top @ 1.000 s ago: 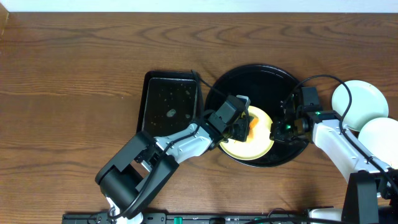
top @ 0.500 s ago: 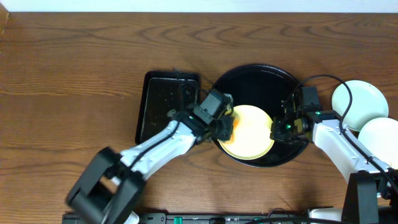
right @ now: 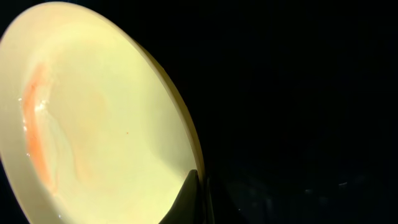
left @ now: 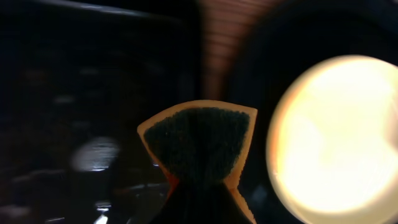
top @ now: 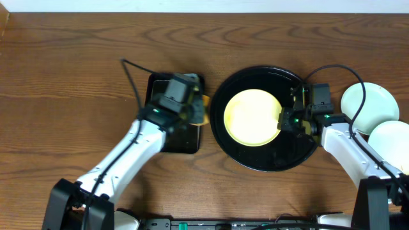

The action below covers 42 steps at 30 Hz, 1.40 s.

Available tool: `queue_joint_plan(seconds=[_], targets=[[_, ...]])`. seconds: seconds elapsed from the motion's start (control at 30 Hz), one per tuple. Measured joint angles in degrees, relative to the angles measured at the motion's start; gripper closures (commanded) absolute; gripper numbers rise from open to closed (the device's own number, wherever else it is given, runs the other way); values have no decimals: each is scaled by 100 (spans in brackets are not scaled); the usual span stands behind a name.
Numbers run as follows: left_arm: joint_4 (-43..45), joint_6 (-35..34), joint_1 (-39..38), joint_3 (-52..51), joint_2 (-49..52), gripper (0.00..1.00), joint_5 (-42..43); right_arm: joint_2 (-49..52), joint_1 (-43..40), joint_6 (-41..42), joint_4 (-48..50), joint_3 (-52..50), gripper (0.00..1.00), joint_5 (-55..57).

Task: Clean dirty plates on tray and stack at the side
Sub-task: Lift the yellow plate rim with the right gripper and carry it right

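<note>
Next, I release the pale yellow plate from my right gripper across the round black tray's rim [top: 326, 111], next to the farther mint-blue plate.
The pale yellow plate [top: 252, 117] lies on the large round black tray [top: 268, 160]. It fills the left half of the right wrist view [right: 93, 112] with a faint orange streak near its left side. My right gripper [top: 283, 121] is shut on the plate's right rim [right: 198, 186]. My left gripper [top: 197, 110] is shut on an orange sponge with a dark green scrub face [left: 198, 144], held over the right edge of the small rectangular black tray [top: 160, 131]. Two pale mint-blue plates [top: 369, 105] [top: 388, 147] lie on the wood at the far right.
The rectangular black tray [left: 74, 112] holds a little water. Cables run from both wrists over the table. Brown wood-grain tabletop [top: 77, 76] lies to the left and behind.
My left gripper has carried the sponge off the yellow plate leftward to the rectangular tray. The plate now sits a little farther back on the round tray, with my right gripper still on its rim.
</note>
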Motion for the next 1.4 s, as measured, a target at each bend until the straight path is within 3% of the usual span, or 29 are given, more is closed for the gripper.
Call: queue_joint_plan(seconds=[0.27, 0.5, 0.93, 1.17, 1.4], targets=[[-103, 2, 890, 0, 0, 91, -70, -800, 63, -894, 90, 260, 99, 931], [-101, 61, 929, 0, 9, 91, -68, -1517, 697, -1827, 140, 337, 99, 2175], [-98, 149, 929, -4, 142, 92, -68, -1558, 2031, -3082, 774, 337, 99, 4697], [-98, 149, 929, -7, 144, 92, -68, -1558, 1987, -2800, 782, 337, 99, 5069], [-101, 149, 929, -17, 144, 92, -68, -1558, 807, -1196, 234, 341, 99, 4865]])
